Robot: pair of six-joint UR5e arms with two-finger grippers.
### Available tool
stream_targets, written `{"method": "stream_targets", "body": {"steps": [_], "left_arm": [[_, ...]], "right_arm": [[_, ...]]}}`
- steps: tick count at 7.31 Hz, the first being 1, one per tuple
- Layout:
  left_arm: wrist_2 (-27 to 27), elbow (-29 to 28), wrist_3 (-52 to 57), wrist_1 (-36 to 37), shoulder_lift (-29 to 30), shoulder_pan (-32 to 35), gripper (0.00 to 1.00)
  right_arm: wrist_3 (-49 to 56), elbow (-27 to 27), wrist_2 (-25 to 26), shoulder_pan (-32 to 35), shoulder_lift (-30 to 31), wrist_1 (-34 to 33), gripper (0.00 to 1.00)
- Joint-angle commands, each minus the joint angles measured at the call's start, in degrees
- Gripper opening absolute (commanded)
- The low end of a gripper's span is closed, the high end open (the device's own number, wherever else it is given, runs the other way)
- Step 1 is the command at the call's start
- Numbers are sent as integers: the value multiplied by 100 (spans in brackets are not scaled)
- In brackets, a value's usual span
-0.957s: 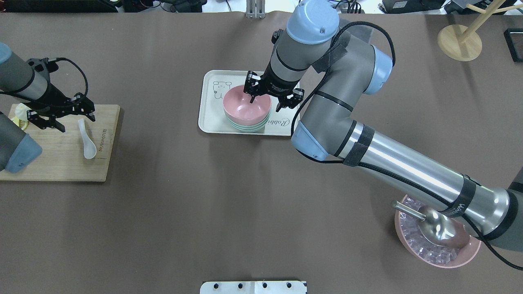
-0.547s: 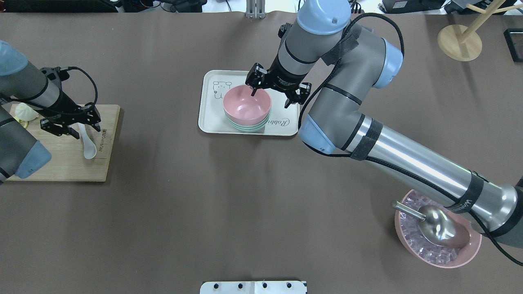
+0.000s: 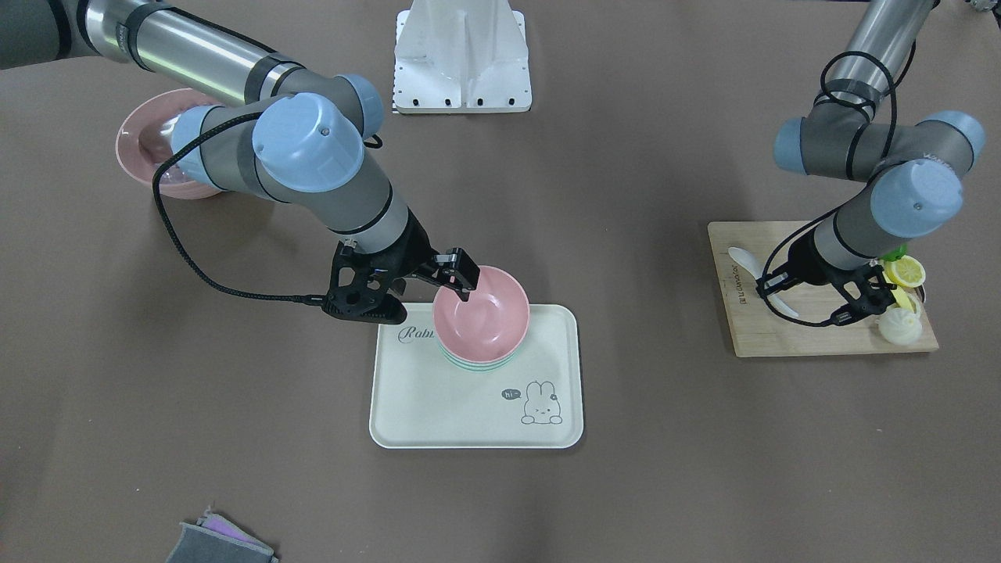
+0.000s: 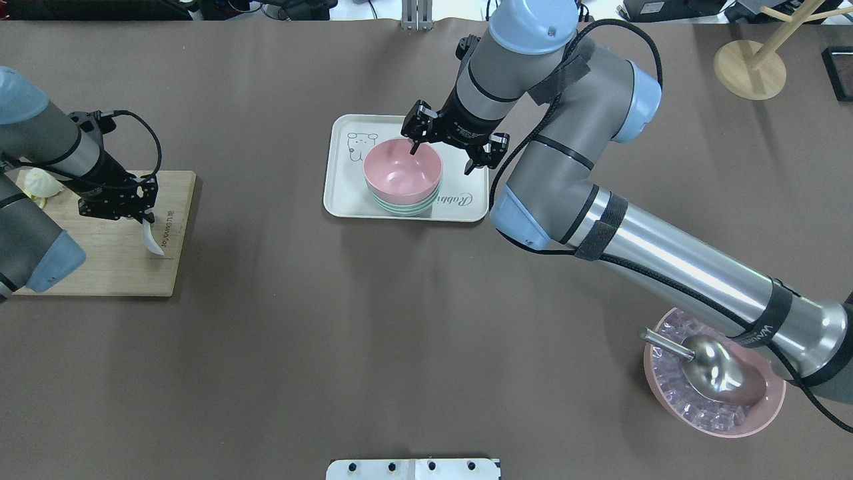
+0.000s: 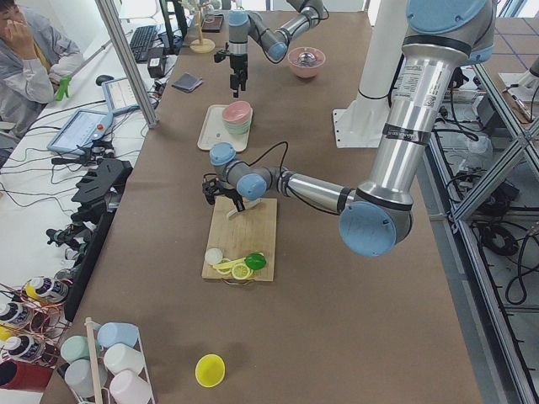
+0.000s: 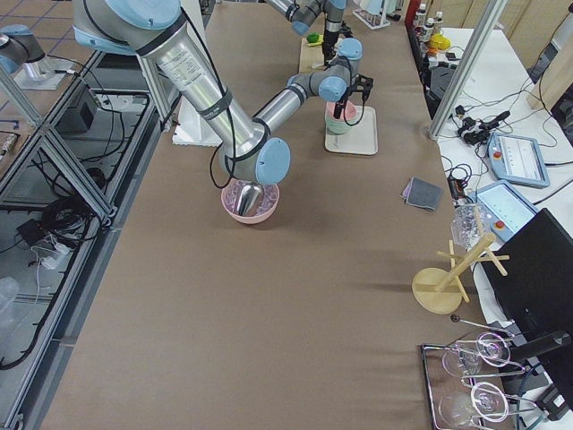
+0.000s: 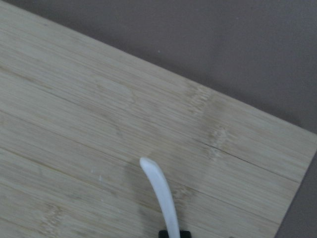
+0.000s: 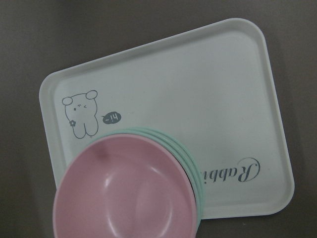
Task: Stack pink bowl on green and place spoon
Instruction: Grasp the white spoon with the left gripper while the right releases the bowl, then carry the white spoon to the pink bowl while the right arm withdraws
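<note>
The white spoon, which my left gripper holds on the wooden board now, will go down inside the pink bowl (image 3: 482,352), and its handle will lean over the pink bowl's rim.
The pink bowl (image 4: 402,175) sits nested on a stack of green bowls (image 4: 403,208) on the cream rabbit tray (image 4: 343,193); it also shows in the right wrist view (image 8: 124,198). My right gripper (image 4: 445,155) is open and empty, hovering over the bowl's far rim. The white spoon (image 4: 154,241) lies on the wooden board (image 4: 100,267). My left gripper (image 4: 136,215) is down on the board and looks shut on the spoon's handle. The handle end (image 7: 161,191) sticks out past the fingertips in the left wrist view.
A lemon slice (image 3: 907,272) and a white vegetable bulb (image 3: 898,324) sit on the board's far end. A pink dish of ice (image 4: 766,407) with a metal scoop (image 4: 716,373) lies under my right arm. A wooden stand (image 4: 750,70) is at the back right.
My left gripper moved onto the spoon's handle and closed on it; the spoon shifted slightly. My right gripper rose and drew back from the pink bowl, staying open.
</note>
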State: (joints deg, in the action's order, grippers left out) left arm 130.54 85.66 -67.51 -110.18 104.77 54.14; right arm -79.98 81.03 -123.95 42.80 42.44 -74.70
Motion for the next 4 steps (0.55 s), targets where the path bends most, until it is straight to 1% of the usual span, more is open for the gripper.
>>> {"method": "stream_targets", "body": {"steps": [1, 2, 3, 4], "left_arm": [[496, 83, -103, 31, 339, 34, 0], [490, 83, -522, 40, 812, 26, 0], [490, 74, -892, 75, 1269, 17, 0], [481, -74, -1226, 75, 1769, -18, 0]], "right_arm": [[35, 192, -102, 165, 183, -18, 100], [297, 655, -321, 463, 751, -19, 100], [943, 956, -714, 883, 1270, -36, 100], [1472, 1028, -1066, 1305, 1667, -36, 100]]}}
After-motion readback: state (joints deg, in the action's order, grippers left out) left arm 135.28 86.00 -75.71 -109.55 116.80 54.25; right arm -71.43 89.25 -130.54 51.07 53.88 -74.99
